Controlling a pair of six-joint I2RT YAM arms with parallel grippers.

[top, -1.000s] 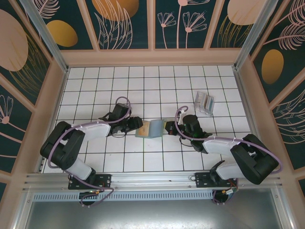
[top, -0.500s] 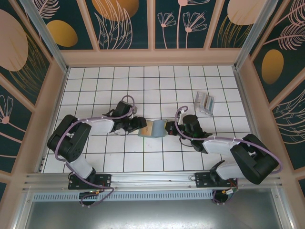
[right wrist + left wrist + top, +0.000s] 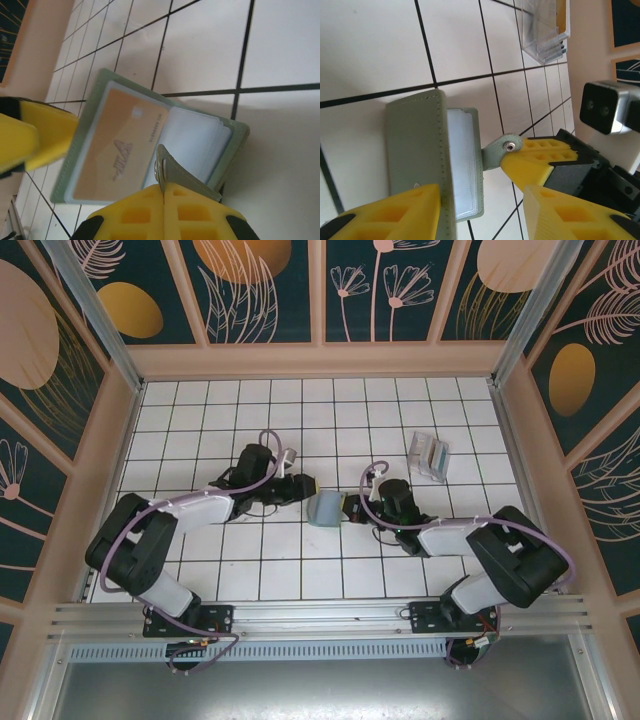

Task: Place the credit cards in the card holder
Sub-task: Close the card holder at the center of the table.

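The cover sticks up open off the sleeves, so I should keep it shut with my left gripper while my right gripper grips the snap tab [image 3: 496, 151] again and folds it over.
The sage-green card holder [image 3: 325, 511] lies part-open on the white tiled floor between my two grippers. My right gripper [image 3: 164, 187] is shut on its snap tab [image 3: 170, 167]. A tan-orange credit card [image 3: 112, 152] sits inside a clear sleeve of the holder, with more empty sleeves [image 3: 192, 140] beside it. From the left wrist, the holder's cover [image 3: 415, 145] and sleeves [image 3: 462, 160] face me. My left gripper [image 3: 480, 200] is open, one finger against the cover's edge. From above, the left gripper [image 3: 304, 485] is just up-left of the holder and the right gripper [image 3: 352, 510] is at its right edge.
A small clear plastic stand [image 3: 429, 456] with greyish contents stands on the tiles at the back right, also in the left wrist view as the stand [image 3: 545, 30]. Wooden walls [image 3: 520, 440] border the tiled floor. Both arms lie low, close together at mid-floor.
The left gripper has lifted away from the holder's left edge toward the back. The holder has folded narrower and shifted slightly right. The right gripper stays shut on the tab.
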